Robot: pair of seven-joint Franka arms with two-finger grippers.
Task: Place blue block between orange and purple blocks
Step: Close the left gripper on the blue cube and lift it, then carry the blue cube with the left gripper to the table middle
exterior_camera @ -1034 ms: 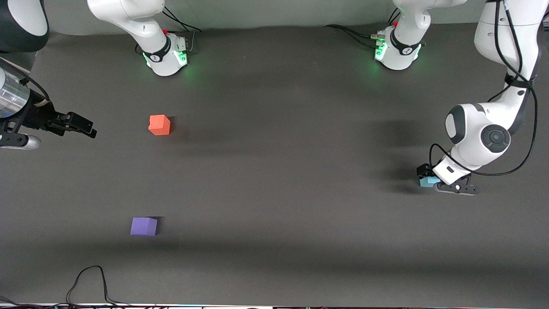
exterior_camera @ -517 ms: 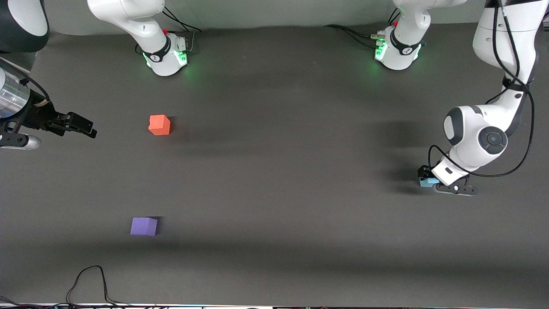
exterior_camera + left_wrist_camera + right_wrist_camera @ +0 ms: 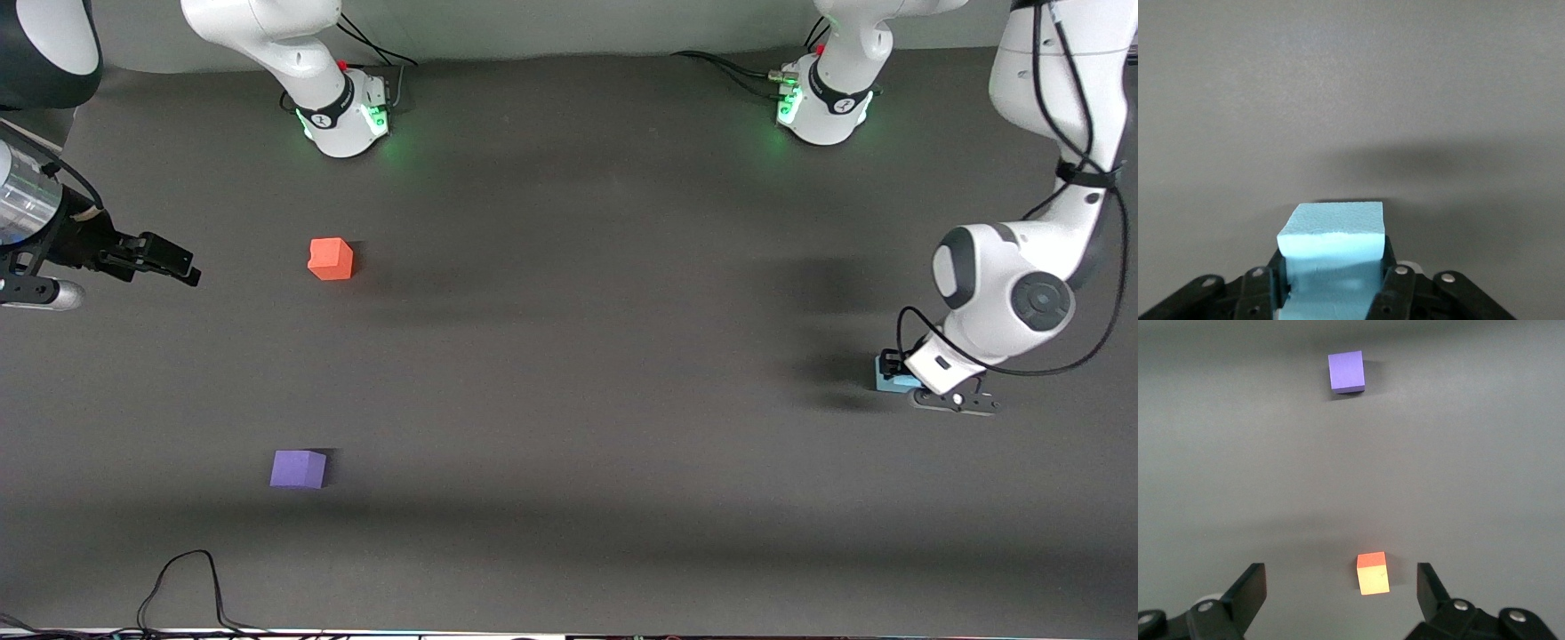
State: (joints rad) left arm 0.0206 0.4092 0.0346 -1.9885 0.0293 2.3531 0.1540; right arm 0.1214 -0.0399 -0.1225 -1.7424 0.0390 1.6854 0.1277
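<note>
The robot's left gripper will release the blue block on the bare middle of the table (image 3: pixel 555 322), well short of the orange block.
The blue block (image 3: pixel 891 381) is a light sky-blue cube at the left arm's end of the table. My left gripper (image 3: pixel 896 373) is shut on it, low at the table surface. In the left wrist view the block (image 3: pixel 1331 233) sits squeezed between both fingers (image 3: pixel 1390 273). The orange block (image 3: pixel 331 259) and the purple block (image 3: pixel 298 468) stand apart toward the right arm's end, the purple one nearer the front camera. My right gripper (image 3: pixel 188 267) waits open and empty beside the orange block. The right wrist view shows the orange block (image 3: pixel 1373 573) and the purple block (image 3: pixel 1346 371).
The dark grey table (image 3: pixel 569 373) carries only the three cubes. The two arm bases (image 3: pixel 342 116) (image 3: pixel 822 107) stand along the edge farthest from the front camera. A black cable (image 3: pixel 187 578) loops at the edge nearest that camera.
The left arm has shifted slightly toward its own end of the table, and the blue block in its gripper has moved with it. The right arm has not moved.
</note>
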